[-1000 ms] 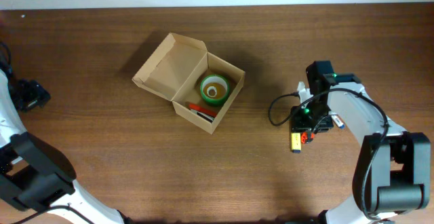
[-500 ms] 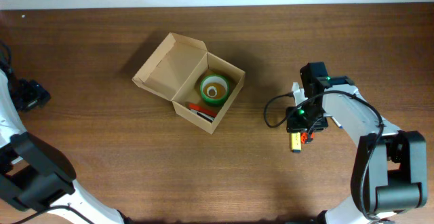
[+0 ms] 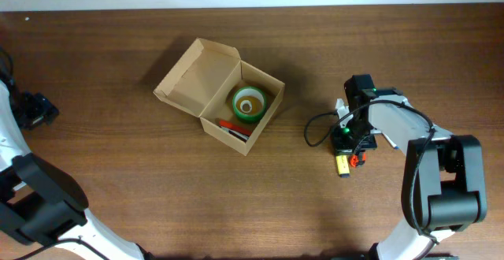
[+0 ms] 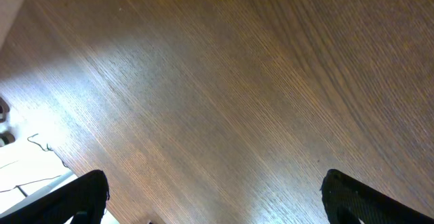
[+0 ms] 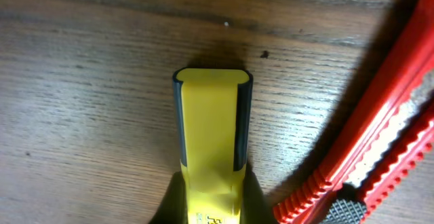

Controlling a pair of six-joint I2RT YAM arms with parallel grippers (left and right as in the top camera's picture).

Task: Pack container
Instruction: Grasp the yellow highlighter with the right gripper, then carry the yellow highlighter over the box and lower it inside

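Note:
Next, I let go of the yellow highlighter, now low over the table, with my right gripper in the box, between the red pen-like item and the box's near side (image 3: 231, 132).
The container (image 3: 216, 94) is a tan cardboard box, open, with its flap lid lying out to the left. Inside it are a green tape roll (image 3: 249, 102) and a red and black pen-like item (image 3: 233, 128). My right gripper (image 3: 349, 140) is low over the table right of the box. Its fingers press both sides of a yellow highlighter with black edges (image 5: 210, 122), which also shows in the overhead view (image 3: 343, 165). A red utility knife (image 5: 369, 136) lies right beside it. My left gripper (image 4: 217, 197) is open and empty over bare wood at the far left.
The wooden table's far edge (image 3: 252, 8) meets a white wall. A black cable (image 3: 315, 130) loops left of the right wrist. The left arm's base (image 3: 31, 205) fills the lower left corner.
My right gripper has shifted slightly left and holds the yellow highlighter. The highlighter has tilted slightly in the grip; the red item and the box have not moved. The left arm is still.

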